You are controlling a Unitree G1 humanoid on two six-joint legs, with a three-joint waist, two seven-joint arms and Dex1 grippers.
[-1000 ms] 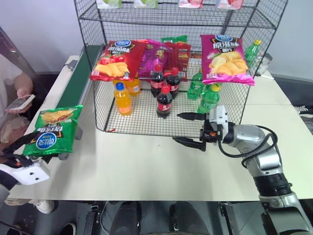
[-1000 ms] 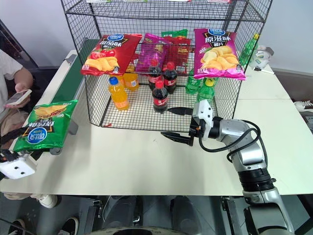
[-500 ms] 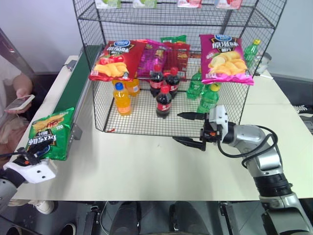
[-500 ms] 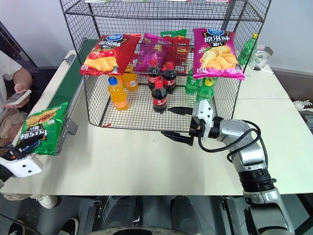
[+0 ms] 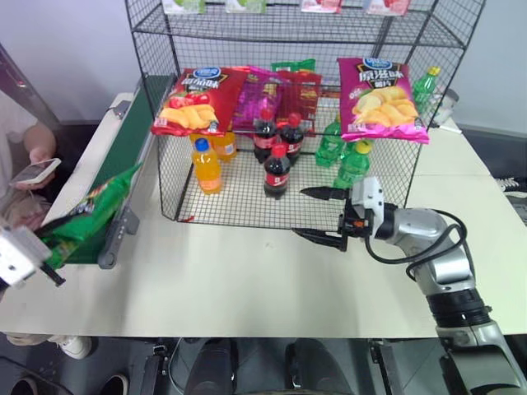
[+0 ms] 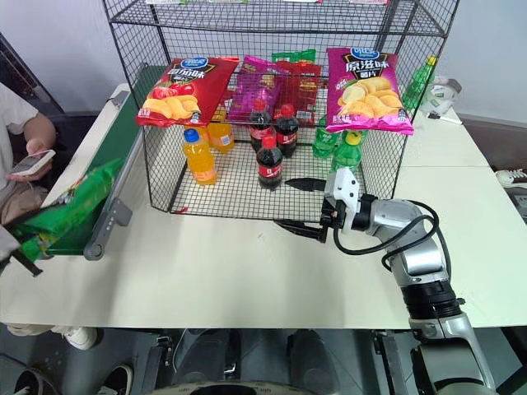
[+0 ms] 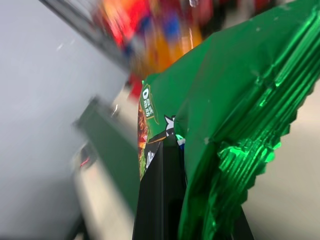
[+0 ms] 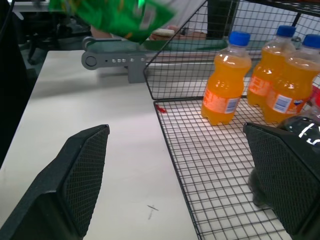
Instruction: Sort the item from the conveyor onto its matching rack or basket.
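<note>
The robot's left gripper needs to hand the green crisp bag over to the right gripper over the table (image 5: 254, 237) just in front of the rack. The bag now hangs over the conveyor's near end.
The item, a shiny green crisp bag (image 5: 89, 216), hangs edge-on over the near end of the conveyor (image 5: 125, 138), a dark green belt with pale rails. My left gripper (image 5: 45, 248) is at the far left, shut on the bag's lower edge. In the left wrist view the black fingers (image 7: 160, 195) pinch the crinkled seam of the bag (image 7: 240, 100). My right gripper (image 5: 298, 212) stands open above the table, just in front of the rack (image 5: 239, 202), a tall black wire-mesh shelf unit. Nothing is between its fingers.
On the rack hang a red crisp bag (image 5: 196, 100) and a magenta one (image 5: 380, 89). Its floor holds orange bottles (image 5: 207, 167), cola bottles (image 5: 277, 171) and green bottles (image 5: 352, 169). A person with a phone (image 5: 33, 171) sits beyond the conveyor. The white table (image 5: 247, 280) spreads in front.
My left gripper has shut on the green bag, risen and rolled, so the bag now shows edge-on instead of face-up. The right arm has not moved.
</note>
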